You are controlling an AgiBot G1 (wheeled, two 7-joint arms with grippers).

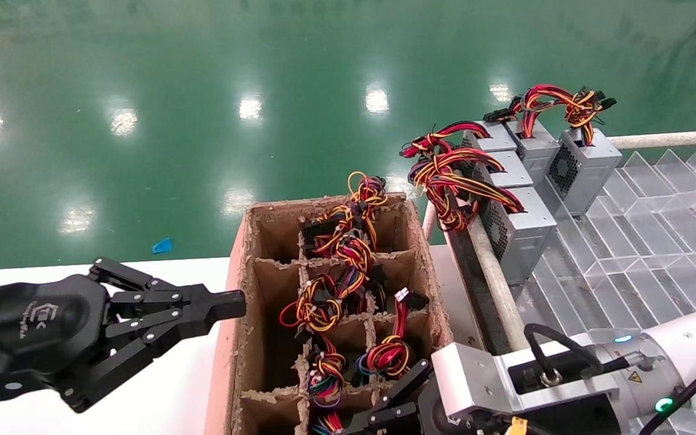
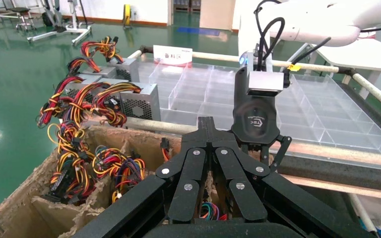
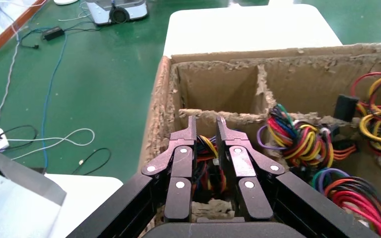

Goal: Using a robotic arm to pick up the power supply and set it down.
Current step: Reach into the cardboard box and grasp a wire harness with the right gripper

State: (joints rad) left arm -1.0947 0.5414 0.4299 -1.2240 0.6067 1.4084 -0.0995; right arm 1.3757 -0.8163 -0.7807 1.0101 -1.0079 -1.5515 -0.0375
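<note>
The wires at my right gripper sit low in the nearest compartment. Next, I open it, move outward and take the higher wire bundle point(image 1: 327, 374) next to them.
A cardboard box point(image 1: 240, 284) with dividers holds several power supplies, of which only the tied red, yellow and black wire bundles point(image 1: 324, 302) show. My right gripper point(image 3: 206, 121) is low over the box's nearest compartments point(image 1: 393, 402). Its fingers stand narrowly apart, empty, over the wire bundle of one power supply point(image 3: 206, 158); that unit's metal body is hidden. My left gripper point(image 1: 236, 304) is shut and empty, hanging just outside the box's left wall above the white table. In the left wrist view its closed fingertips point(image 2: 208, 121) point at the right gripper's black body point(image 2: 254, 119).
Several more silver power supplies point(image 1: 520, 232) stand in a row on the clear-plastic divided tray point(image 1: 644, 241) to the right, behind a metal rail point(image 1: 496, 281). A white table point(image 1: 179, 374) lies under the left arm. Green floor lies beyond.
</note>
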